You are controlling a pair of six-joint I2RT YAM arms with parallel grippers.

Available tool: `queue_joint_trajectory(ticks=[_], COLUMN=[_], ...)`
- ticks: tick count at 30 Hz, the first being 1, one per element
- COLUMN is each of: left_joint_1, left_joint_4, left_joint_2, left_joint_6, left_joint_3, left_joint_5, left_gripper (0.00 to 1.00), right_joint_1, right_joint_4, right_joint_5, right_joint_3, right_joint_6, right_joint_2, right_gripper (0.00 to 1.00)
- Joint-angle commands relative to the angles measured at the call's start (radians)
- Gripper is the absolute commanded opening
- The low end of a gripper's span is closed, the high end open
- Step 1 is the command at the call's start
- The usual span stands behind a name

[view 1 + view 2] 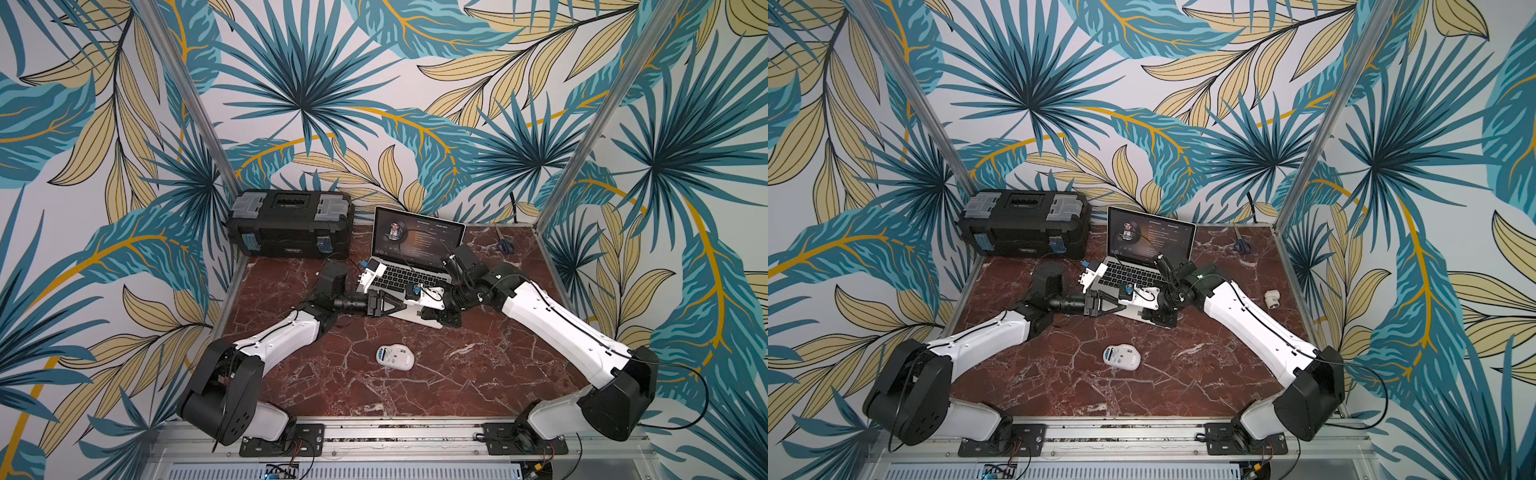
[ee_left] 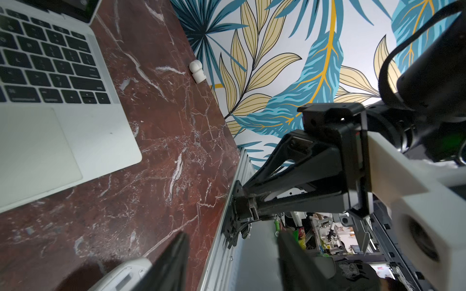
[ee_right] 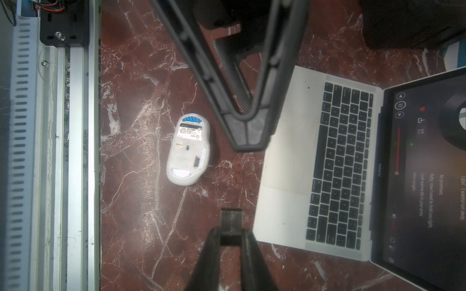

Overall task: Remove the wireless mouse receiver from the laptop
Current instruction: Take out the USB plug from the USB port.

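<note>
My left gripper's open fingers stop short of the receiver in my right gripper, so next my left gripper moves in and takes hold of the receiver's loose end (image 3: 232, 212).
The silver laptop (image 1: 399, 276) stands open at the back of the marble table, its screen lit. My right gripper (image 3: 230, 234) is shut on the receiver (image 3: 230, 224), a small dark rectangular plug. It hangs over the table just off the laptop's (image 3: 285, 201) front right corner, clear of its edge. My left gripper (image 2: 232, 235) is open with nothing between its fingers (image 2: 176, 262). In both top views it lies over the laptop's front edge (image 1: 403, 302), pointing at the right gripper (image 1: 436, 320). The white mouse (image 3: 187, 151) lies belly up in front of the laptop.
A black toolbox (image 1: 291, 226) stands at the back left beside the laptop. Scissors (image 1: 504, 245) lie at the back right, and a small white fitting (image 1: 1272, 298) sits near the right edge. An aluminium rail (image 1: 395, 432) runs along the front.
</note>
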Motion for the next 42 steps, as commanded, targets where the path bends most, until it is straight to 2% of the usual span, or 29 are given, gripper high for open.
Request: queue_joint_trajectory(ticks=[1, 2, 3, 5, 6, 7, 8, 9, 10, 11, 14, 21, 27, 37, 39, 42], left_joint_1=[0.01, 0.004, -0.01, -0.015, -0.01, -0.002, 0.001, 0.004, 0.004, 0.0, -0.012, -0.059, -0.061, -0.079, -0.085, -0.085], left_joint_4=[0.029, -0.108, -0.226, -0.268, -0.248, -0.203, -0.177, -0.168, -0.169, -0.16, -0.111, -0.006, 0.075, 0.128, 0.131, 0.132], left_joint_2=[-0.077, -0.117, -0.16, -0.224, -0.241, -0.243, -0.236, -0.217, -0.19, -0.162, -0.073, -0.016, 0.005, 0.05, 0.05, 0.05], left_joint_6=[0.01, 0.124, 0.233, 0.289, 0.274, 0.248, 0.225, 0.204, 0.194, 0.175, 0.108, 0.051, -0.005, -0.008, -0.049, -0.05], left_joint_3=[0.0, 0.032, 0.061, 0.06, 0.048, 0.029, 0.023, 0.024, 0.035, 0.037, 0.044, 0.058, 0.058, 0.068, 0.07, 0.071], left_joint_5=[-0.009, -0.137, -0.208, -0.265, -0.274, -0.249, -0.225, -0.189, -0.144, -0.106, -0.007, 0.031, 0.035, 0.035, 0.041, 0.042], left_gripper=[0.0, 0.71, 0.81, 0.95, 0.88, 0.74, 0.75, 0.86, 0.91, 0.88, 0.67, 0.62, 0.39, 0.38, 0.28, 0.22], right_joint_1=[-0.001, -0.002, -0.001, -0.001, -0.001, -0.002, -0.001, -0.001, -0.001, -0.001, 0.001, 0.008, 0.014, 0.023, 0.025, 0.026], right_joint_4=[0.011, 0.011, 0.011, 0.012, 0.012, 0.014, 0.014, 0.014, 0.015, 0.017, 0.028, 0.047, 0.049, 0.077, 0.083, 0.083], right_joint_5=[-0.027, -0.024, -0.022, -0.021, -0.023, -0.026, -0.03, -0.033, -0.038, -0.045, -0.058, -0.061, -0.048, -0.038, -0.031, -0.022], right_joint_3=[-0.017, -0.017, -0.018, -0.018, -0.017, -0.016, -0.013, -0.012, -0.009, -0.008, -0.005, 0.004, 0.004, 0.001, 0.0, 0.0], right_joint_6=[0.007, 0.007, 0.005, 0.002, 0.002, 0.001, 0.001, 0.001, 0.001, 0.001, -0.005, -0.011, -0.014, -0.013, -0.014, -0.014], right_joint_2=[-0.023, -0.024, -0.026, -0.028, -0.028, -0.025, -0.024, -0.022, -0.023, -0.023, -0.02, -0.014, -0.005, 0.0, 0.005, 0.011], right_gripper=[0.0, 0.0, 0.0, 0.0, 0.0, 0.0, 0.0, 0.0, 0.0, 0.0, 0.0, 0.0, 0.0, 0.0, 0.0, 0.0])
